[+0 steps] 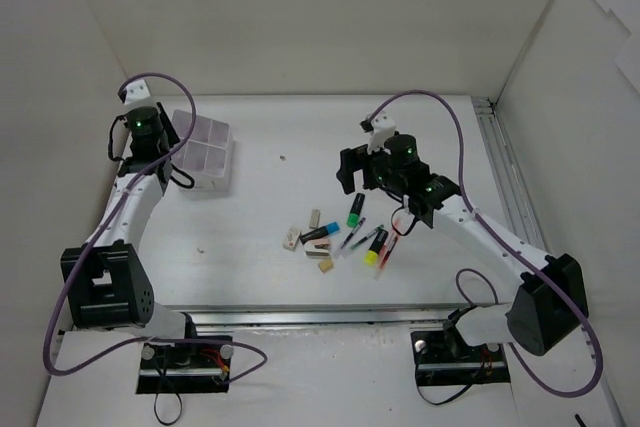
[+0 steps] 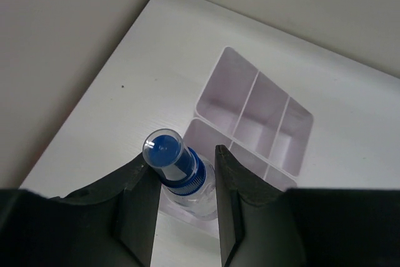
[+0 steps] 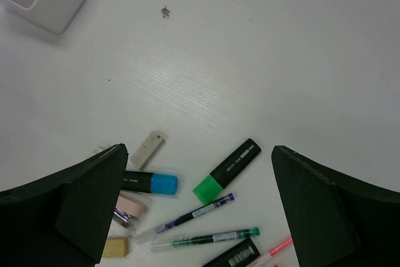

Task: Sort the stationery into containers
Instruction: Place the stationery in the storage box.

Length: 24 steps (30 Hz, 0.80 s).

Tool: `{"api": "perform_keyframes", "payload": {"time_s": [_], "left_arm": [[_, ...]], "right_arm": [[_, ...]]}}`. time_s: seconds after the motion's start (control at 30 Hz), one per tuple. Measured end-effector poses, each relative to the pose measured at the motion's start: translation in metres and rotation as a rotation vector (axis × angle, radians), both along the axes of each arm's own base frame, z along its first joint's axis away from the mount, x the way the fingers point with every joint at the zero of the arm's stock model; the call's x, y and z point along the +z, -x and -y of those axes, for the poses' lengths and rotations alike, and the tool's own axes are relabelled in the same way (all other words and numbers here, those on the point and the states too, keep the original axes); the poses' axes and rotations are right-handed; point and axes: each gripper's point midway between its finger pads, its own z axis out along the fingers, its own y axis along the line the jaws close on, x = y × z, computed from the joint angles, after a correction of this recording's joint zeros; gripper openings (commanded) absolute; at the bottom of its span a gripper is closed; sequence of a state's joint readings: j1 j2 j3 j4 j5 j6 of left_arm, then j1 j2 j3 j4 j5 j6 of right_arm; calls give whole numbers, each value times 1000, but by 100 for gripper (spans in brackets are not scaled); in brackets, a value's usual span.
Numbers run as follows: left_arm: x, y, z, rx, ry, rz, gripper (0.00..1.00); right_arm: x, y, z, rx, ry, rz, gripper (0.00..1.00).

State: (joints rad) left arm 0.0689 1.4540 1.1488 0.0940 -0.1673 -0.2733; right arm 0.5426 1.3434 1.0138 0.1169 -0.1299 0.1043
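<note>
My right gripper goes to the green highlighter next. Then it should close on the middle of its black body (image 1: 357,205) (image 3: 234,162).
The white compartment box (image 1: 212,143) stands at the far left. My left gripper (image 1: 160,130) is at its left edge, shut on the clear blue-capped tube (image 2: 170,157). The tube is held tilted, with its lower end in the air above the box (image 2: 255,102). My right gripper (image 1: 346,173) is open and empty, hovering just beyond the pile in mid-table. In the right wrist view my gripper (image 3: 199,150) is above the green highlighter (image 3: 228,169), blue highlighter (image 3: 150,182), beige eraser (image 3: 148,149), pink eraser (image 3: 131,204) and two thin pens (image 3: 187,217).
The pile also holds a yellow highlighter (image 1: 375,250), a red pen (image 1: 390,252), a white eraser (image 1: 291,239) and a tan eraser (image 1: 325,266). White walls close in the table on the left, back and right. A small speck (image 1: 283,158) lies mid-table.
</note>
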Motion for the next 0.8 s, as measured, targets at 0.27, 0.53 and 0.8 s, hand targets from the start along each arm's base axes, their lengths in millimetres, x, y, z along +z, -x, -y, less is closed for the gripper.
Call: {"api": "perform_keyframes", "payload": {"time_s": [0.27,0.53,0.8], "left_arm": [[-31,-25,-20,47,-78,-86,0],[-35,-25,-24,66,-74,-97,21],[-43,-19,-24,70,-66,-122,63]], "right_arm": [[-16,8,43,-139,93,-12,98],[-31,9,72,-231,153,-37,98],[-43,16,83,-264,173,-71,98]]}}
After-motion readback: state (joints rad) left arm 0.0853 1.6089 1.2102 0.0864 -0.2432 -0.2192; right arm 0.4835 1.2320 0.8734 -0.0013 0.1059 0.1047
